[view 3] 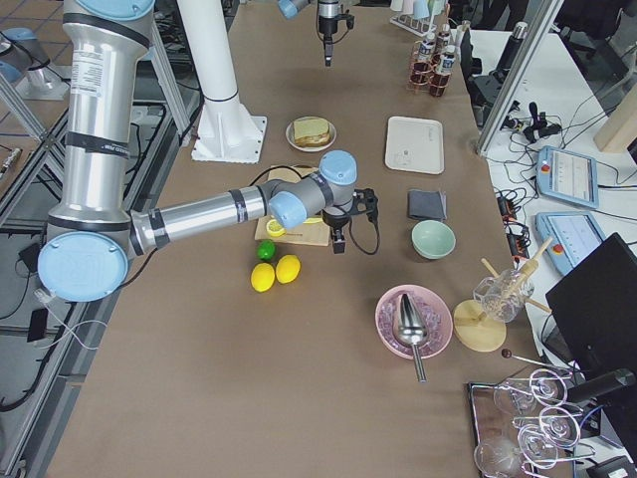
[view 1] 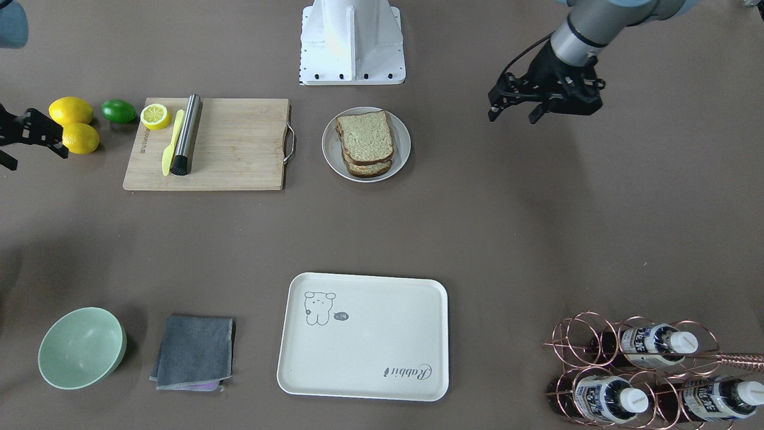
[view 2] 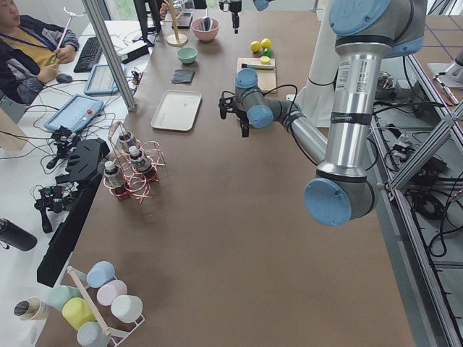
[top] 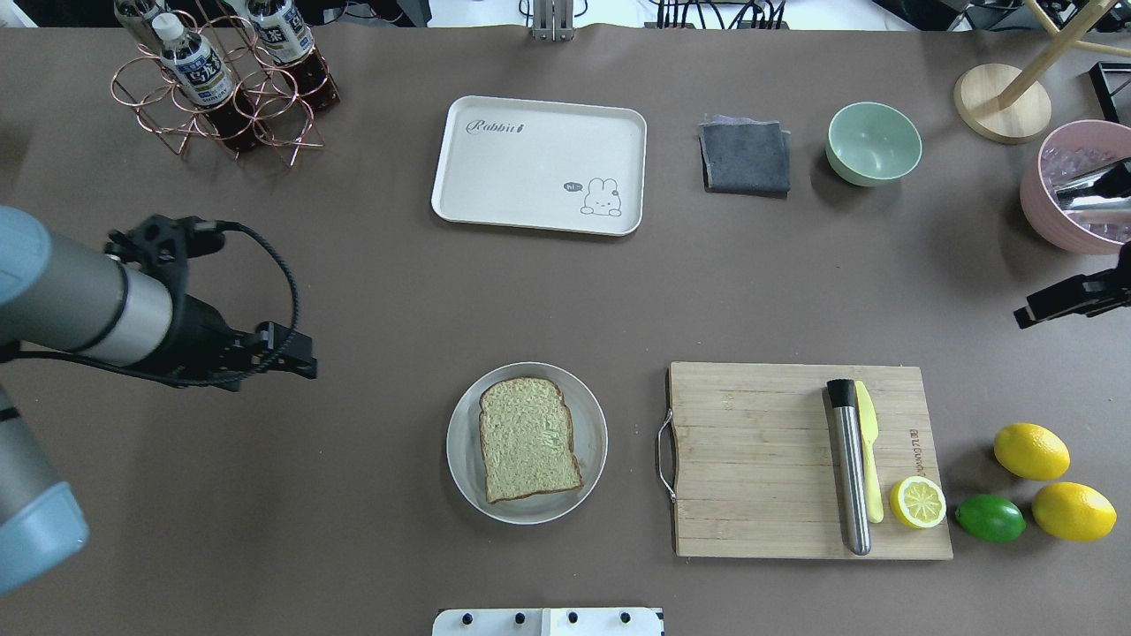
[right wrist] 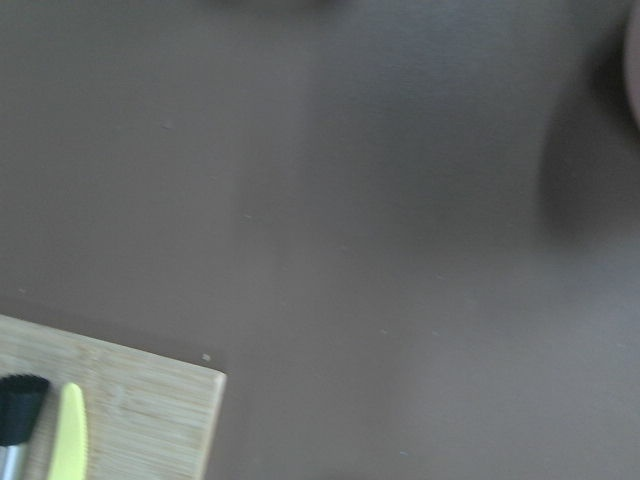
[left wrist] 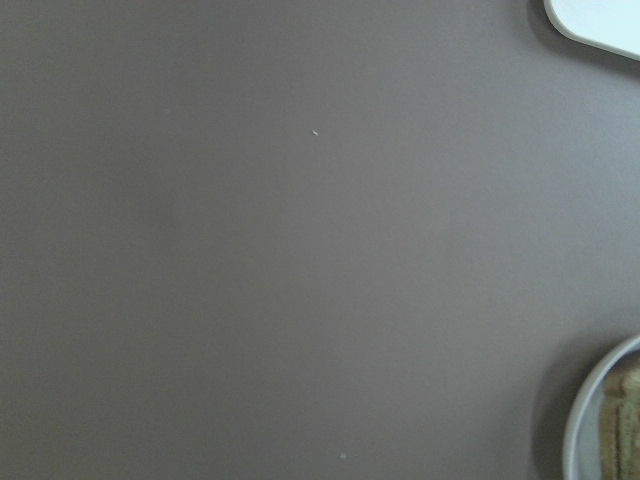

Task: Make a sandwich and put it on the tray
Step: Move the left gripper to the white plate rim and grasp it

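The rim of the white plate (view 1: 409,142) (left wrist: 571,458) is beside the bread, on the side away from the cutting board. My left gripper should close there.
A stack of brown-crusted bread slices (view 1: 365,138) lies on a round white plate (view 1: 330,146) near the robot's base; it also shows in the overhead view (top: 528,437). No egg shows between the slices. The cream-white tray (view 1: 364,358) with the rabbit drawing lies empty across the table from the plate (top: 530,168). My left gripper (view 1: 512,117) hovers open and empty over bare table, well to the plate's side (top: 305,360). My right gripper (view 1: 33,160) is open and empty beside the lemons, past the cutting board's end (top: 1025,316).
A wooden cutting board (top: 760,459) holds a steel rod (top: 850,473), a yellow knife (top: 869,459) and a half lemon (top: 917,502). Two lemons (top: 1031,450) and a lime (top: 990,518) lie beside it. Also a green bowl (top: 873,143), grey cloth (top: 745,157), bottle rack (top: 221,84), pink bowl (top: 1074,190).
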Controlling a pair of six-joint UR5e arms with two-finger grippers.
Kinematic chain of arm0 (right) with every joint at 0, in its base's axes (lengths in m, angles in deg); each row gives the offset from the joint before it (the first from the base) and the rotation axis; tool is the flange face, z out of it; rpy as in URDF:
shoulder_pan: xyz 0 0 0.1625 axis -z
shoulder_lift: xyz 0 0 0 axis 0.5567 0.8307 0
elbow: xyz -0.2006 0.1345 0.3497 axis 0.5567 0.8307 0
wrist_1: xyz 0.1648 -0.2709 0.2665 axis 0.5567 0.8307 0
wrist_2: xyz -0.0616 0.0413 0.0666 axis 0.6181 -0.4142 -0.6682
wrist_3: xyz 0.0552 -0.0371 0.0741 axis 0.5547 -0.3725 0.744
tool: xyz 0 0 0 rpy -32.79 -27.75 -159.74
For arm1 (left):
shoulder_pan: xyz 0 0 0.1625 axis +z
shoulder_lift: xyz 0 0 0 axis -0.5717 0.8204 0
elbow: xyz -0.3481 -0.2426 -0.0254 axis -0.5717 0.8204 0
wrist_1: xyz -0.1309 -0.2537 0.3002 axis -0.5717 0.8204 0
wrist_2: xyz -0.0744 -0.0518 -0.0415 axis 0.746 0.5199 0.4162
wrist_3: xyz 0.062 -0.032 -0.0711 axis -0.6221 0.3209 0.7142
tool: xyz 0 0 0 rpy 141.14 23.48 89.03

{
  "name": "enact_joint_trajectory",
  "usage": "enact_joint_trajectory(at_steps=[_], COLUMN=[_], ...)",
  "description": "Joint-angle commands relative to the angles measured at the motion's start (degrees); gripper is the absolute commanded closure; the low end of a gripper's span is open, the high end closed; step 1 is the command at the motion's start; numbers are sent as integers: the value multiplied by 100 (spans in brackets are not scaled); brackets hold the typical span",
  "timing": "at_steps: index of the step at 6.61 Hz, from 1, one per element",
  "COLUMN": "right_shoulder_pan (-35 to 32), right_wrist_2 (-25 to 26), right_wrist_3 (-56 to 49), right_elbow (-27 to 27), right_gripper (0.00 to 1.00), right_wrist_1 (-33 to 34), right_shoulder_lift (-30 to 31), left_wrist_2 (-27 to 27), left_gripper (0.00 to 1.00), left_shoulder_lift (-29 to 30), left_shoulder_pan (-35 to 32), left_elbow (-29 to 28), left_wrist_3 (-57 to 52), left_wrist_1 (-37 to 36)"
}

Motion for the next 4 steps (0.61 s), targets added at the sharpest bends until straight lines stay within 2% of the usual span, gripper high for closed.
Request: enact_joint_trajectory(at_steps=[1, 3, 4], right_shoulder_pan=[-896, -1023, -1014], right_wrist_2=[44, 87, 88], right_wrist_3=[-1736, -1945, -1945], right_elbow=[-5, 4, 4], right_gripper=[0, 0, 0], right_wrist_1=[915, 1034, 1034], right_shoulder_lift=[220, 316, 377], left_wrist_2=[-802, -1286, -1280], left_gripper=[3, 11, 15], left_shoulder_lift=[800, 1293, 1391], left_shoulder_pan=[801, 1303, 1322], left_elbow=[-546, -1117, -1268], left_wrist_3=[516, 596, 597], left_wrist_1=[-144, -136, -127])
